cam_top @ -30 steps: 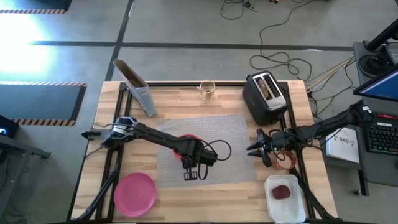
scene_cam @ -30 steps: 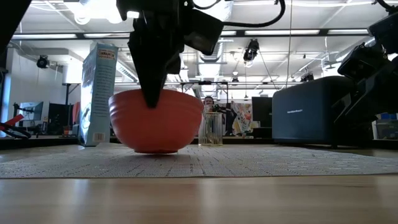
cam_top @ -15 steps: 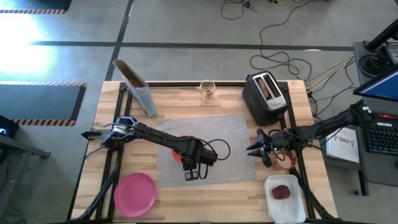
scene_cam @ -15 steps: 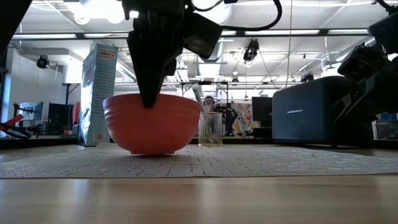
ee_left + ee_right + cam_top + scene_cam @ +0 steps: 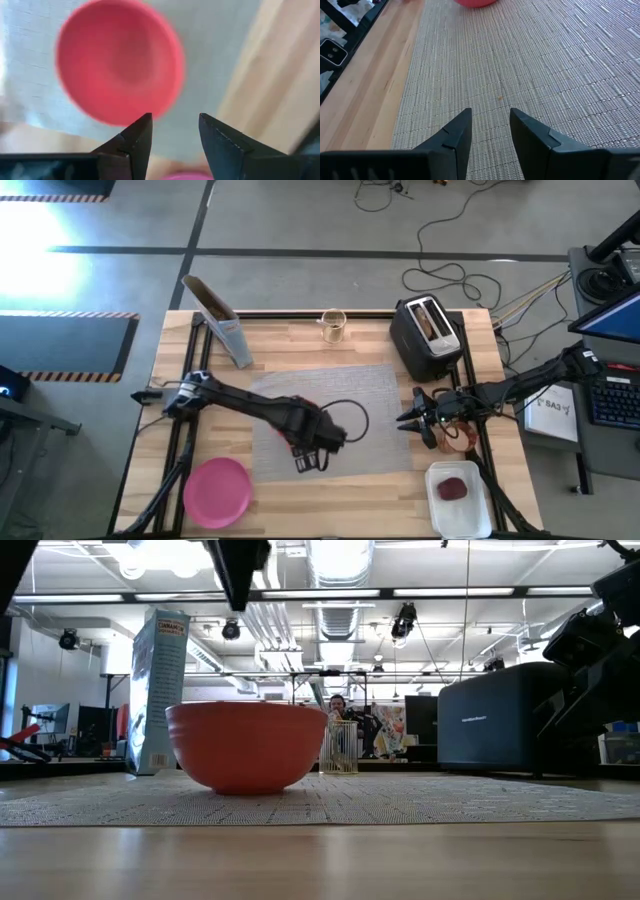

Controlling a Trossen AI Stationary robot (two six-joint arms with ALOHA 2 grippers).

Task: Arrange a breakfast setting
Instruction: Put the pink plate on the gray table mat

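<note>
Next, my left gripper goes to the pink plate's rim (image 5: 244, 510) and closes there, on the near side facing the white tray.
The red-orange bowl (image 5: 245, 745) stands upright on its base on the grey woven placemat (image 5: 385, 405), left of the mat's middle. My left gripper (image 5: 175, 116) hangs open right above the bowl (image 5: 117, 60), pointing down, with nothing between its fingers. In the low view its fingers (image 5: 238, 580) are well clear of the rim. The pink plate (image 5: 217, 490) lies on the bare wood at the near left. At the mat's right edge, my right gripper (image 5: 490, 111) waits open, low over the weave.
A black toaster (image 5: 428, 338) with a brown toast slice (image 5: 427, 320) in its slot stands far right. A cereal box (image 5: 215, 315) stands far left, with a small yellowish cup (image 5: 333, 325) at the far edge. A white tray (image 5: 458, 515) holding a dark-red item (image 5: 453, 489) is near right.
My left gripper has set the bowl down on the placemat, let go of its rim and risen straight up, rolling a little about its own axis. The bowl stays upright where it was put. My right arm has kept still.
</note>
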